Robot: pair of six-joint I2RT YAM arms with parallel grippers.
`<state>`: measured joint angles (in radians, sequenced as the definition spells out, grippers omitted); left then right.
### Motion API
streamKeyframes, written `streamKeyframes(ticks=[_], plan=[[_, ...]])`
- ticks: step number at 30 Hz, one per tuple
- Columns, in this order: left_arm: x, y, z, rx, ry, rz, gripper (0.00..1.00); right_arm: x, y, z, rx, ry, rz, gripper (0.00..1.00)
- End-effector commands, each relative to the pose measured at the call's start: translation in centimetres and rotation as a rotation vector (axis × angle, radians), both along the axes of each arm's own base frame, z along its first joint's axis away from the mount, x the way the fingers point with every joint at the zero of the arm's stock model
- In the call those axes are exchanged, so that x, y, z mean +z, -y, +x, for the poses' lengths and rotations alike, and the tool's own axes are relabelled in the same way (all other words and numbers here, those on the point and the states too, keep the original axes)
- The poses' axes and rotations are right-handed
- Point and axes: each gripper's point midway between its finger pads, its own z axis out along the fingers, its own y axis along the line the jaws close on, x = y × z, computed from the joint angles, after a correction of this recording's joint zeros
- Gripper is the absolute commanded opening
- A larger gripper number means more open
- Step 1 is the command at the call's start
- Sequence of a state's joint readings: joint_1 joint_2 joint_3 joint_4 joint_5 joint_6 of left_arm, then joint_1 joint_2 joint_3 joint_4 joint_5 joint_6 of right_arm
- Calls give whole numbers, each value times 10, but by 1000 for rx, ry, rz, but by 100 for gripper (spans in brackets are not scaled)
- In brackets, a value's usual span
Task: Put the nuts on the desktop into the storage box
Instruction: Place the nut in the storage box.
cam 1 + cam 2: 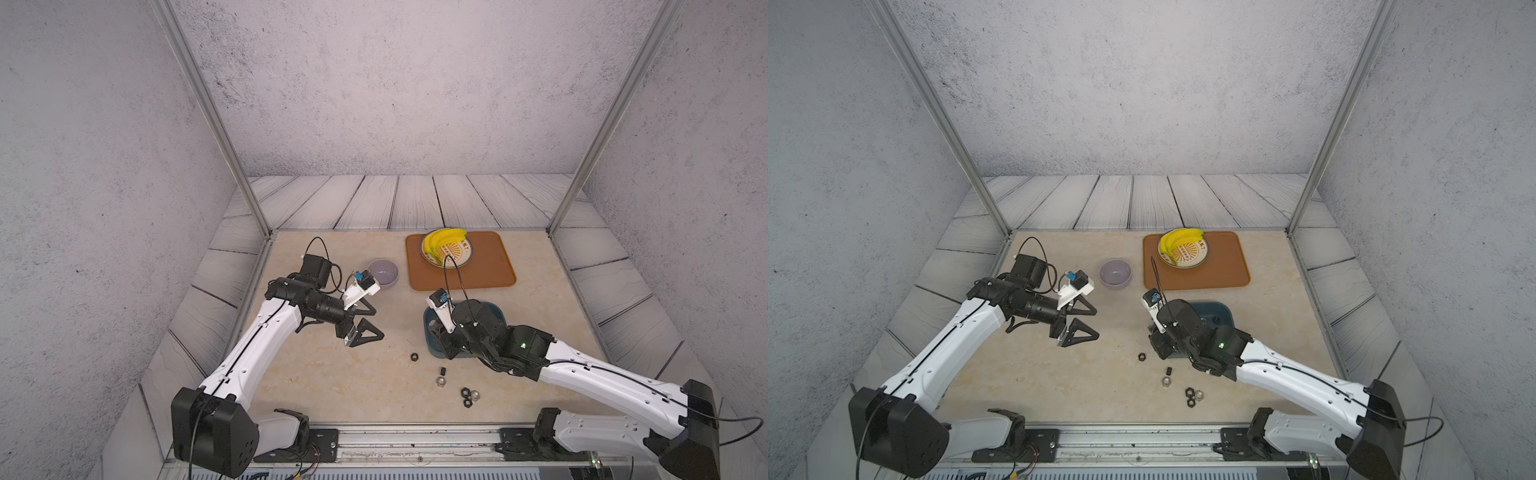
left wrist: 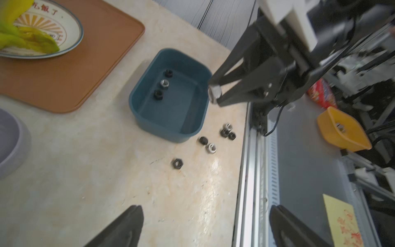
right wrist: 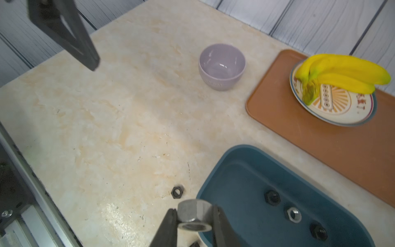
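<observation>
I will release the silver nut with my right gripper inside the teal storage box (image 1: 445,326) (image 3: 249,179), beside the end of the row of nuts. The silver nut is now above the box's near rim.
The teal storage box (image 2: 171,111) sits right of centre on the beige desktop (image 1: 332,374), half hidden under my right wrist in both top views. Three nuts (image 2: 164,83) lie inside it. Several black and silver nuts (image 1: 440,381) are scattered on the desktop just in front of the box. My right gripper (image 3: 194,218) is shut on a silver nut (image 3: 193,210), which it holds above the box's near rim (image 3: 205,190). Left of the box, my left gripper (image 1: 376,323) hovers over bare desktop, open and with nothing between its fingers.
A lilac bowl (image 1: 382,272) stands behind the left gripper. At the back, an orange-brown tray (image 1: 498,270) carries a plate (image 1: 459,257) of bananas (image 1: 444,239). A metal rail (image 1: 415,440) runs along the front edge.
</observation>
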<state>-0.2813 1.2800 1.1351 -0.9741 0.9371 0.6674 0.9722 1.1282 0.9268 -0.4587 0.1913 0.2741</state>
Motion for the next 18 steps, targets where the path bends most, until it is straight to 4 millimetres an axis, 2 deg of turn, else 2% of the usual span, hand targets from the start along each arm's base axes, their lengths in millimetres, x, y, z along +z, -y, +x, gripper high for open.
streamKeyframes(ticks=[1, 8, 14, 18], plan=[[-27, -31, 2, -7, 72, 213, 98, -24, 20, -5, -107, -151, -7, 0], [-34, -52, 2, 66, 85, 217, 98, -40, 30, 3, -150, -233, -19, 0], [-49, -68, 4, 141, 186, 284, 98, -56, 43, 21, -212, -292, -115, 0], [-49, -76, -1, 140, 222, 330, 98, -67, 51, 33, -249, -348, -178, 0]])
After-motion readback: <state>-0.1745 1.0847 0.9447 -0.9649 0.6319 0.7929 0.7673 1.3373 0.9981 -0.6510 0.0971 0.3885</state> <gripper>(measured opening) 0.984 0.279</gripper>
